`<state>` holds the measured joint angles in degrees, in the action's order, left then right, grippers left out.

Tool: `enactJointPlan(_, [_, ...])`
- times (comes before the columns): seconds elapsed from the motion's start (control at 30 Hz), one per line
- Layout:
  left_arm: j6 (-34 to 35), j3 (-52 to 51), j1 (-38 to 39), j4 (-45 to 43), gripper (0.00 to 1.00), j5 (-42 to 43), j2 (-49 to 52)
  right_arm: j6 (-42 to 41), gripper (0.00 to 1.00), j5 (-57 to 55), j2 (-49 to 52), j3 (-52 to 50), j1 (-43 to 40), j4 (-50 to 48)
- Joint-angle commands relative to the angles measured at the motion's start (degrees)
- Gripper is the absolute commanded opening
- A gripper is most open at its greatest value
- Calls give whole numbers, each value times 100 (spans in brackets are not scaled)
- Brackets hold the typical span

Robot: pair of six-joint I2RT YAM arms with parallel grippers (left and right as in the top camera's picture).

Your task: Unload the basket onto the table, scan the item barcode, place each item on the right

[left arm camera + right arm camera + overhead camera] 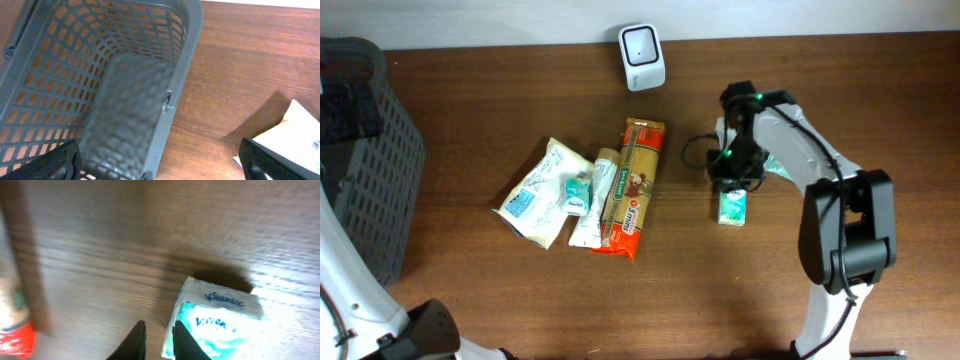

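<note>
My right gripper's fingers are nearly closed with the tissue pack outside them, so I will open them wider and pinch the pack's edge (732, 196) before carrying it to the scanner.
A small Kleenex tissue pack (732, 207) lies flat on the wooden table, right of centre. My right gripper (732, 182) hovers just behind it, pointing down. In the right wrist view the pack (220, 325) lies under the right finger and out to its right. The right gripper (159, 330) is open by a narrow gap, and mostly bare table shows between the fingers. One finger (184, 341) sits at the pack's left edge. A white scanner (642, 57) stands at the back edge. My left gripper (160, 162) is wide open above the basket's rim, holding nothing.
A grey mesh basket (380, 170) stands at the far left; it fills the left part of the left wrist view. Near the middle lie a pasta packet (635, 185), a white tube (590, 205) and a white pouch (535, 190).
</note>
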<state>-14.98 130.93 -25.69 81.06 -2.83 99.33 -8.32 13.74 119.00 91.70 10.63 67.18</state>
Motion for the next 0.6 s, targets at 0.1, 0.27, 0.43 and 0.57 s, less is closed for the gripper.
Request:
enactJointPlan(0.1, [79, 11, -35, 7, 99, 22, 7, -317, 31, -535, -313, 83, -588, 323])
enactJointPlan(0.27, [79, 11, -35, 7, 99, 24, 7, -872, 16, -1294, -313, -898, -616, -334])
enactJointPlan(0.43, [79, 11, -37, 7, 99, 24, 7, 684, 11, 367, -313, -1360, -538, -1469])
enactJointPlan(0.57, [79, 11, -35, 7, 99, 22, 7, 1303, 11, 1115, -313, -1360, -424, -1862])
